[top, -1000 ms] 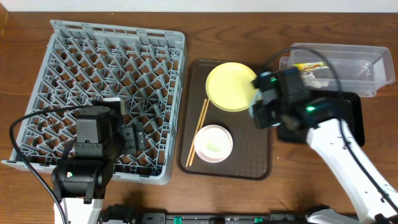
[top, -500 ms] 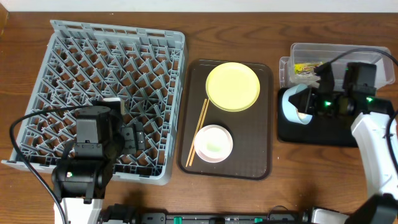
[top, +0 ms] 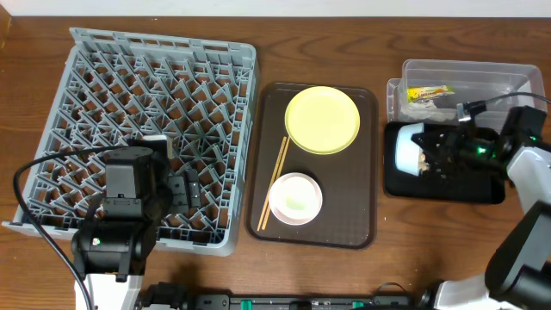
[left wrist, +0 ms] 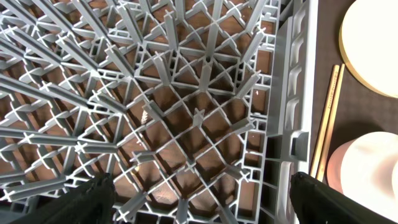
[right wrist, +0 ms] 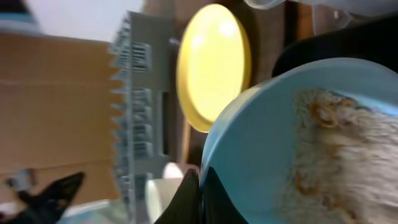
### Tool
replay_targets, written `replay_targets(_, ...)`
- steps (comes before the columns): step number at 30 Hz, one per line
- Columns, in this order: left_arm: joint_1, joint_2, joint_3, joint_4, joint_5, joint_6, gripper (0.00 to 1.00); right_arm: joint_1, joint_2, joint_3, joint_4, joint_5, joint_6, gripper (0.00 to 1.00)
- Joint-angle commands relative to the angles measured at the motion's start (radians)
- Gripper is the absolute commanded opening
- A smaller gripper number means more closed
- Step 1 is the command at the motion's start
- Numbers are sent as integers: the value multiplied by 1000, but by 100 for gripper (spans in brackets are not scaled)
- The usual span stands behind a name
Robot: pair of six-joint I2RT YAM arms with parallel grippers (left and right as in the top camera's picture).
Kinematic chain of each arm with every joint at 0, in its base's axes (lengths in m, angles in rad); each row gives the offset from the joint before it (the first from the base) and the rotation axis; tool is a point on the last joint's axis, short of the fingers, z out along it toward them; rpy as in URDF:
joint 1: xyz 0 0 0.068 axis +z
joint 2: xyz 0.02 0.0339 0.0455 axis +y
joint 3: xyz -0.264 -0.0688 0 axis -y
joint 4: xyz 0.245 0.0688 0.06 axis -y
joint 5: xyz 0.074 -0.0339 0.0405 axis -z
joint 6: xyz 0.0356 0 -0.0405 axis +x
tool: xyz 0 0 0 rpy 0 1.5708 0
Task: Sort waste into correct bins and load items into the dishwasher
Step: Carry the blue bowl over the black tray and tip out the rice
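The robot's right gripper will set the light-blue bowl down on the middle of the yellow plate (top: 326,114) (right wrist: 215,64).
My right gripper (top: 433,155) is shut on the rim of the light-blue bowl (top: 406,149) and holds it tipped on its side over the black tray (top: 448,185). In the right wrist view the fingers (right wrist: 200,193) pinch the bowl (right wrist: 261,162), with beige crumbs (right wrist: 336,143) loose inside. The clear tub (top: 504,82) holds the yellow-green wrapper (top: 429,92) and the white tissue (top: 430,108). The yellow plate (top: 322,119), pinkish-white bowl (top: 295,196) and chopsticks (top: 275,181) lie on the brown tray. My left gripper (left wrist: 199,208) is open and empty over the grey rack (top: 146,112) near its right wall.
The brown serving tray (top: 362,220) lies between the rack and the black tray. In the left wrist view the rack's right wall (left wrist: 292,93) stands next to the chopsticks (left wrist: 328,118). The clear tub sits right behind the black tray.
My right arm has carried the light-blue bowl to the right, from beside the yellow plate to over the black tray, and tipped it on its side. The left arm has not moved.
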Motion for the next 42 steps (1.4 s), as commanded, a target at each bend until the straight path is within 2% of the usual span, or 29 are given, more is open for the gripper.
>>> replay_targets(1, -3, 0, 22, -3, -12, -9, 90, -44, 52, -3, 2, -191, -20, 1)
replay_targets(8, -3, 0, 22, -3, -12, -9, 91, -132, 138, -3, 31, -328, -20, 1)
replay_targets(30, -3, 0, 22, -3, -12, -9, 91, -428, 154, -3, 69, -436, 11, 1)
replay_targets(42, -3, 0, 22, -3, -12, -9, 90, -408, 154, -3, 53, -436, 336, 1)
